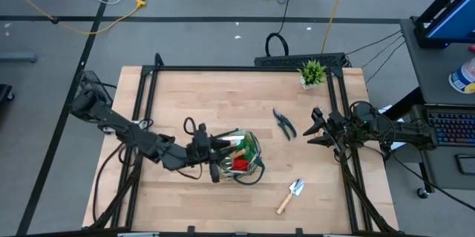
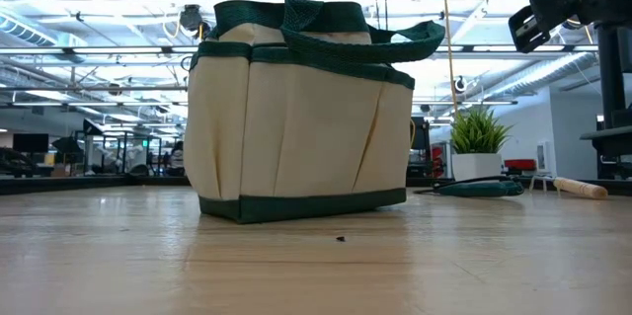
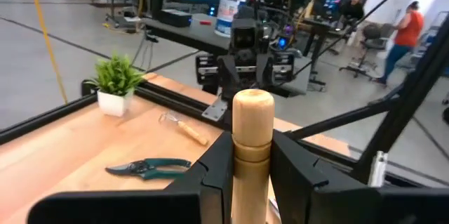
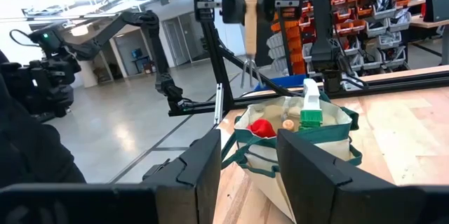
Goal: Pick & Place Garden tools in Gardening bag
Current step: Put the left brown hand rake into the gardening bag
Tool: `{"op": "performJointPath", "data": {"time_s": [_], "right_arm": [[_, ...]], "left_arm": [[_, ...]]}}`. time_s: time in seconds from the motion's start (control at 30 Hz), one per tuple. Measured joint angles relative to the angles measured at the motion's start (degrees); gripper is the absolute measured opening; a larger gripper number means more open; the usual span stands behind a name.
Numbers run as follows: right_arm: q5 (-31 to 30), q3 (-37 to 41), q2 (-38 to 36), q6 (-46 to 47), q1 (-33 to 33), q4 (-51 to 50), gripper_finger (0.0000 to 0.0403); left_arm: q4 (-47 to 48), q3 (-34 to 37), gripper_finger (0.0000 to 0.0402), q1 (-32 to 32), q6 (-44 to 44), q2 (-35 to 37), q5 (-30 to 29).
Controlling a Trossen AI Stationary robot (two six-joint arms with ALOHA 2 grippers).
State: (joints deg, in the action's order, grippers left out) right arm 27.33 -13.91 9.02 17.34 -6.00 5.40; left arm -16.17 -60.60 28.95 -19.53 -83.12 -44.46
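Observation:
Next, my left gripper lets go of the mini rake in the gardening bag (image 1: 237, 154), between the green-white item and the red glove.
The beige gardening bag (image 1: 249, 164) with dark green trim stands upright on the table (image 1: 223, 96); it also shows in the low view (image 2: 296, 118). A red glove (image 4: 263, 127) and a green-white item (image 4: 311, 108) stick out of it. My left gripper (image 3: 252, 155) is above the bag, shut on the wooden-handled mini rake (image 4: 250, 34). My right gripper (image 1: 315, 127) is open and empty, to the right of the bag. Dark pruning shears (image 1: 283, 123) and a wooden-handled trowel (image 1: 291, 195) lie flat on the table. My left gripper pinches the rake's wooden handle (image 3: 252, 140) between its two fingers, just below the handle's rounded free end. The fingers come level from the table's left and lie across the handle. The rake hangs upright, its tines (image 4: 249, 76) pointing down, clear above the bag's opening.
A small potted green plant (image 1: 312, 73) stands at the far right corner. A black frame runs along the table's edges (image 1: 152, 103). Bare wood lies between the bag and the far edge. People show in the room beyond the table.

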Motion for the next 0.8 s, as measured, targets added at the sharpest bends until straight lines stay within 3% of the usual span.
{"op": "performJointPath", "data": {"time_s": [0.23,0.53,0.8], "right_arm": [[0.02,0.0,0.0,0.0,0.0,-0.01,0.013],[0.1,0.0,-0.01,0.16,0.0,-0.01,0.013],[2.99,0.0,-0.02,0.64,-0.02,0.03,0.013]], "left_arm": [[0.15,0.0,0.007,-0.24,-0.24,-2.45,-3.42],[9.29,0.0,0.007,-0.34,-6.4,-3.9,-8.12],[12.36,0.72,0.007,-0.87,-9.55,-3.77,-8.54]]}}
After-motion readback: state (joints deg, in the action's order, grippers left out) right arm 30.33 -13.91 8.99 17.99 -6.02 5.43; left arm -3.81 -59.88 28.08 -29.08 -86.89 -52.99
